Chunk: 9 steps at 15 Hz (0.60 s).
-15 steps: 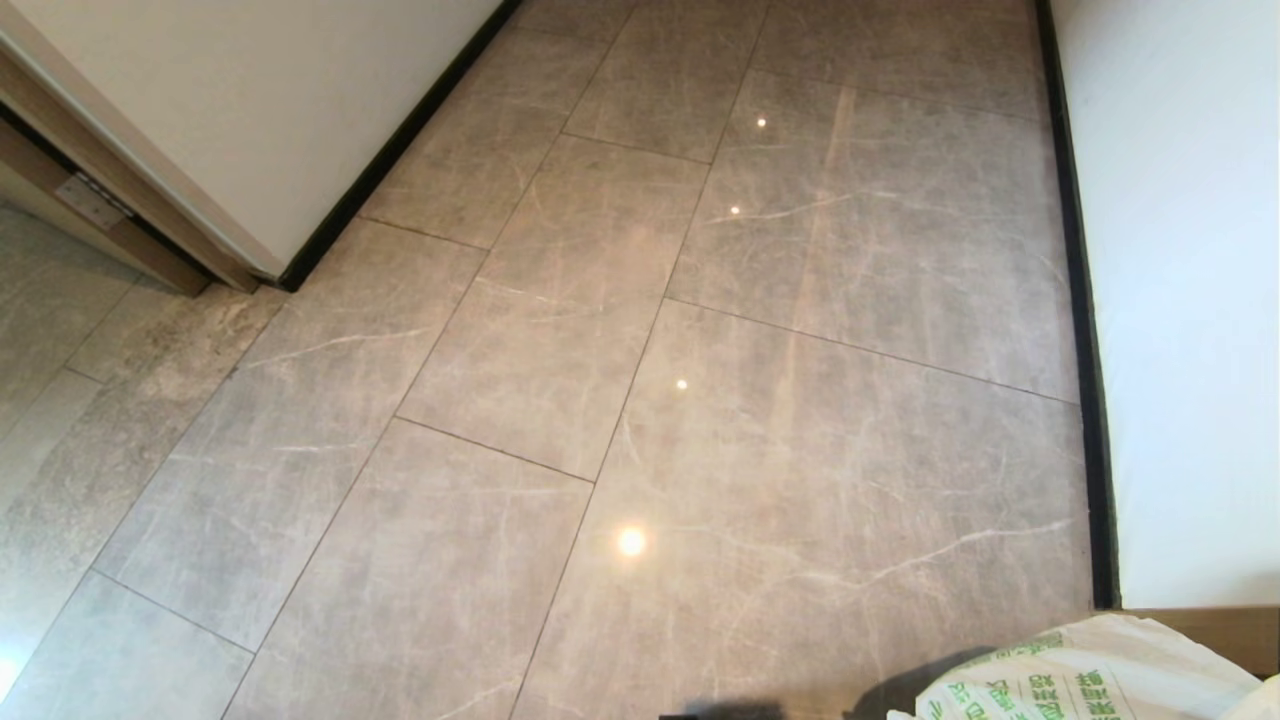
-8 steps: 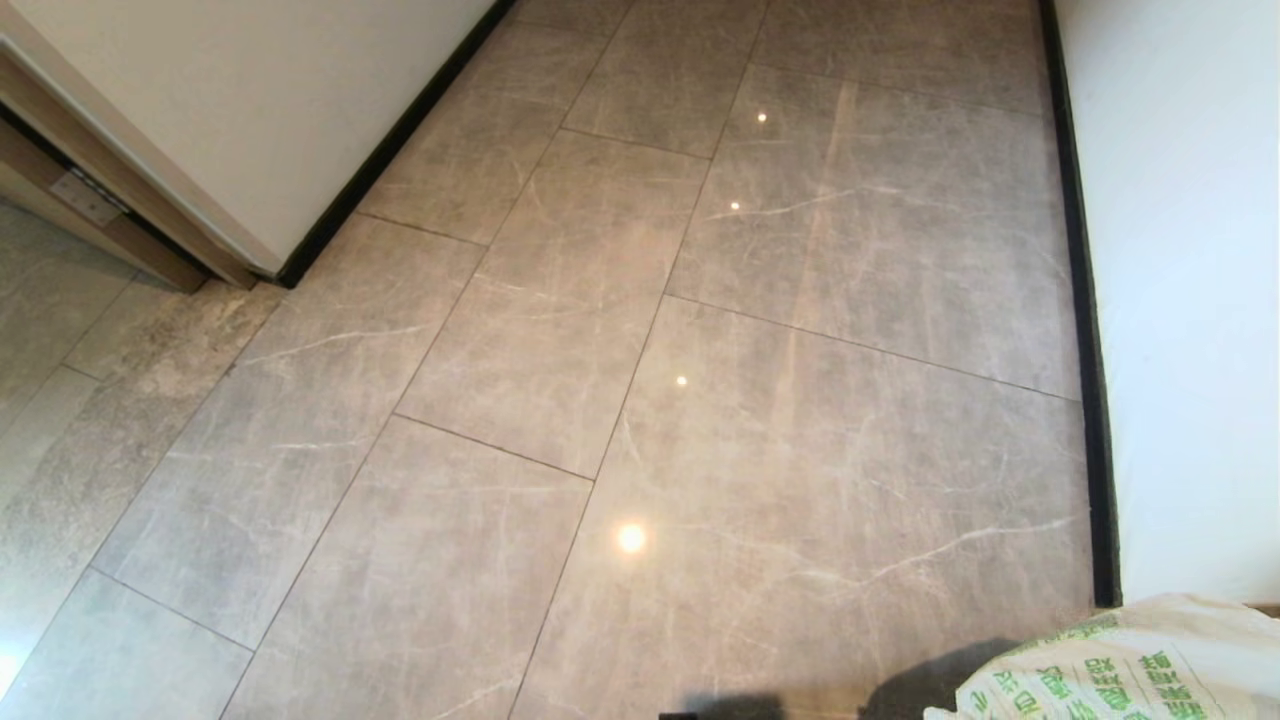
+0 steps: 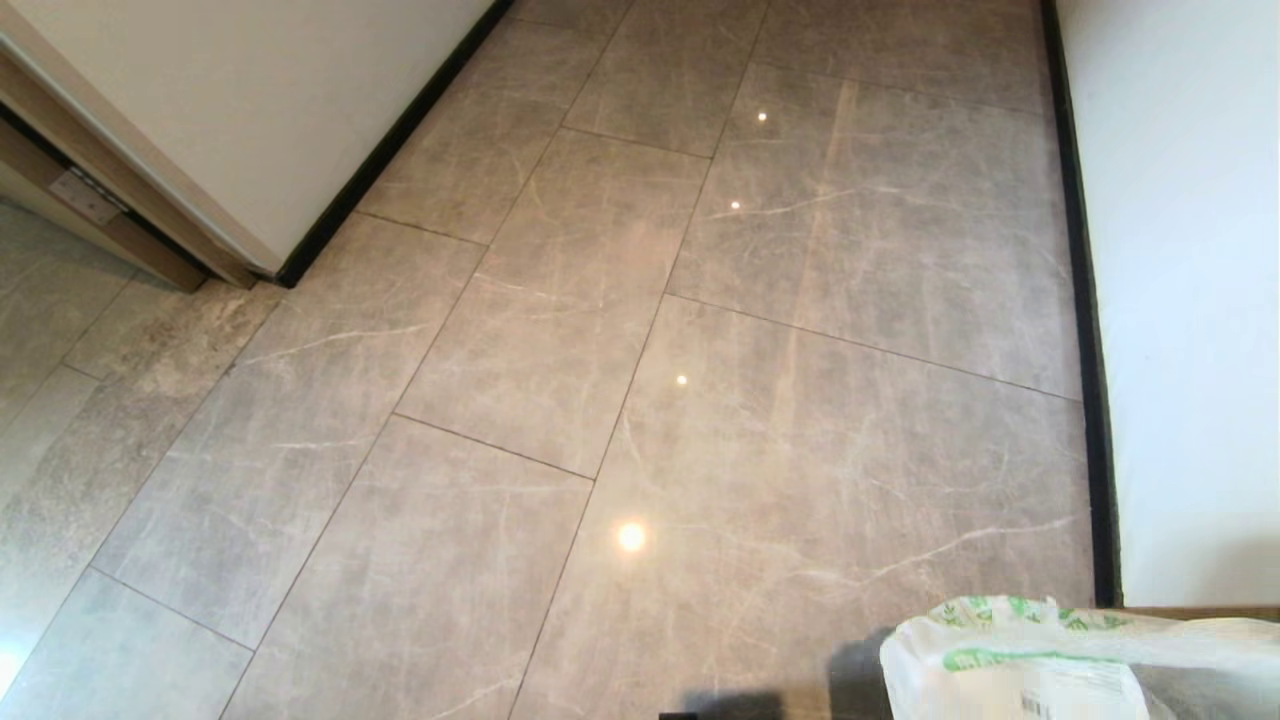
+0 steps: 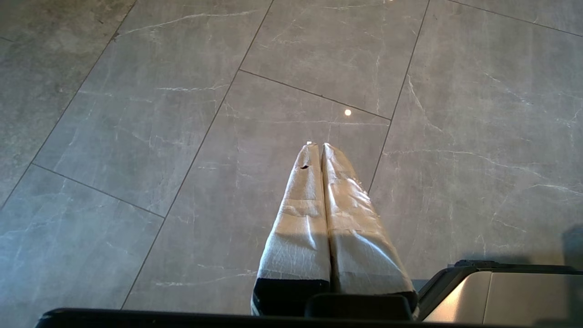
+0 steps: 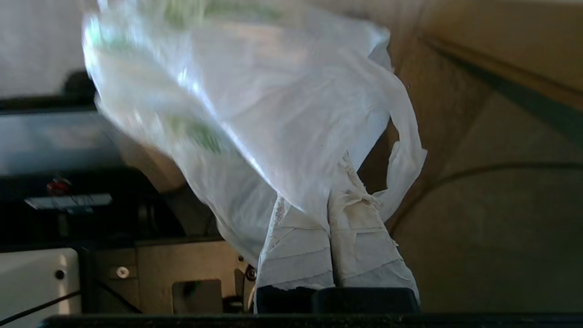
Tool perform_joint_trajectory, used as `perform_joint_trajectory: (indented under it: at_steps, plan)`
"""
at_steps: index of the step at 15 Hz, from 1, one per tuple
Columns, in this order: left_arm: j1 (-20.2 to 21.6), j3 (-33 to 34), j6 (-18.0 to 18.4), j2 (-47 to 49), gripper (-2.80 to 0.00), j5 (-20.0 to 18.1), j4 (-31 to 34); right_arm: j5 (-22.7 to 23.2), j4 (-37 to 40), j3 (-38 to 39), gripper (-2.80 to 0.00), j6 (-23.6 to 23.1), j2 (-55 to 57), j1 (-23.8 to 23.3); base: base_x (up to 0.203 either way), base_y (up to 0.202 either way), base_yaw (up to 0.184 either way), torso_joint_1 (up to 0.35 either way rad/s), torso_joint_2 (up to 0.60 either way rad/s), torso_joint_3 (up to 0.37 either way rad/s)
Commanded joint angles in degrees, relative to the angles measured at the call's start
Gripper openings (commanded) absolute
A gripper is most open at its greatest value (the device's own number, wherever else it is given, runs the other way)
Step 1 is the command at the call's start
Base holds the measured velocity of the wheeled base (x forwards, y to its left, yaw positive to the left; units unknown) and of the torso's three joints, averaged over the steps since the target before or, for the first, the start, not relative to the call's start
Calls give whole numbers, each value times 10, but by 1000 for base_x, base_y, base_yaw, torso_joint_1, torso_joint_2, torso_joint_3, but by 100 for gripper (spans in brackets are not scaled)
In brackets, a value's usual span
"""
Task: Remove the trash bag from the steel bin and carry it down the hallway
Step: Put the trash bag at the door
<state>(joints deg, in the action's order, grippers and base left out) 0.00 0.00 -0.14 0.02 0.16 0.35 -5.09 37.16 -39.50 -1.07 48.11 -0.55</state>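
I will use my right gripper to set the trash bag down on the tiles (image 3: 1065,588) next to the near end of the black skirting.
The trash bag (image 3: 1050,660), white crinkly plastic with green print, pokes into the head view at the lower right edge, over the hallway floor (image 3: 600,350) of glossy grey-beige tiles. In the right wrist view my right gripper (image 5: 329,196) is shut on a gathered fold of the trash bag (image 5: 255,105), which hangs blurred beyond the taped fingers. My left gripper (image 4: 317,146) is shut on nothing and points at bare tiles. The steel bin is out of view.
A white wall (image 3: 1180,300) with black skirting (image 3: 1085,350) runs along the right. A second white wall (image 3: 250,100) and a brown door frame (image 3: 100,220) stand at the left. Part of my base (image 4: 501,291) shows beside the left gripper.
At the head view's lower right the bag has swung and turned: its green-printed side gave way to a crumpled top with a white label. The floor view shifted only slightly.
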Motion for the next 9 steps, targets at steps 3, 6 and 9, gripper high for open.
perform_joint_trajectory:
  at_steps: [3, 6, 9]
  plan:
    - [0, 0, 0, 0, -280, 0, 0, -21, -107, 50, -280, -22, 205, -2, 0, 0, 0, 0, 0, 0]
    - [0, 0, 0, 0, -280, 0, 0, -22, -242, 89, -280, -63, 285, -15, 0, 0, 0, 0, 0, 0]
    - [0, 0, 0, 0, -280, 0, 0, -18, -299, 92, -280, -105, 349, -57, 0, 0, 0, 0, 0, 0]
